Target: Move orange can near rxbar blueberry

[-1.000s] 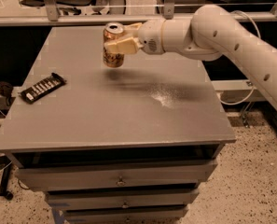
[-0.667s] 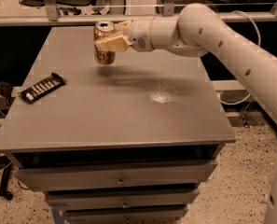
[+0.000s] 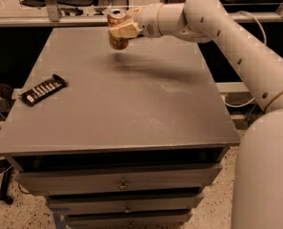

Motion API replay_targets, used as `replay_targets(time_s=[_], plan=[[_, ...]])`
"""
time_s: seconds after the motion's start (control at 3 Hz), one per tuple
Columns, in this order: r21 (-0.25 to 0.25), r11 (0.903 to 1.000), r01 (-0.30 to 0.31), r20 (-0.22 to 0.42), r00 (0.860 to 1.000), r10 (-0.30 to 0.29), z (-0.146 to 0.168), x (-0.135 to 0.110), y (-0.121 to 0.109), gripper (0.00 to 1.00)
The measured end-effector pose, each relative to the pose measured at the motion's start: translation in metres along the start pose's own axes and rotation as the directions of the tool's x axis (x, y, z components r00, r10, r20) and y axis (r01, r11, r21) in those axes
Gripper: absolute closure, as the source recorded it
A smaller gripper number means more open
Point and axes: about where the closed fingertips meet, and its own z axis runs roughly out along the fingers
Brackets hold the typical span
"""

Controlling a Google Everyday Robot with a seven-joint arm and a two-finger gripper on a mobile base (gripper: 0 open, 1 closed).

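My gripper is going to release the orange can on the grey table (image 3: 146, 44) close to the table's far edge, to the left of my white wrist. The can hangs just above the table now.
The orange can (image 3: 117, 42) has a silver top and is held upright in my gripper (image 3: 119, 30), which is shut on its middle. The can hangs just above the far part of the grey table (image 3: 131, 109), left of centre. The rxbar blueberry (image 3: 43, 89), a small flat dark wrapper with a row of pale marks, lies near the table's left edge. It sits well to the front left of the can, apart from it.
My white arm (image 3: 217, 23) reaches in from the right over the far right corner of the table. Drawers (image 3: 122, 182) sit under the table front. A rail and chairs stand behind the far edge. A dark object (image 3: 5, 90) sits off the left edge.
My gripper has carried the can further back, lifted above the table. The bar has not moved.
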Motion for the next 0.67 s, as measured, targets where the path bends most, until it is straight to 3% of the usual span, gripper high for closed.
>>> replay_targets(time_s=[0.67], plan=[[0.098, 0.9951, 0.010, -0.098, 0.995, -0.001, -0.021, 0.042, -0.072, 1.00]])
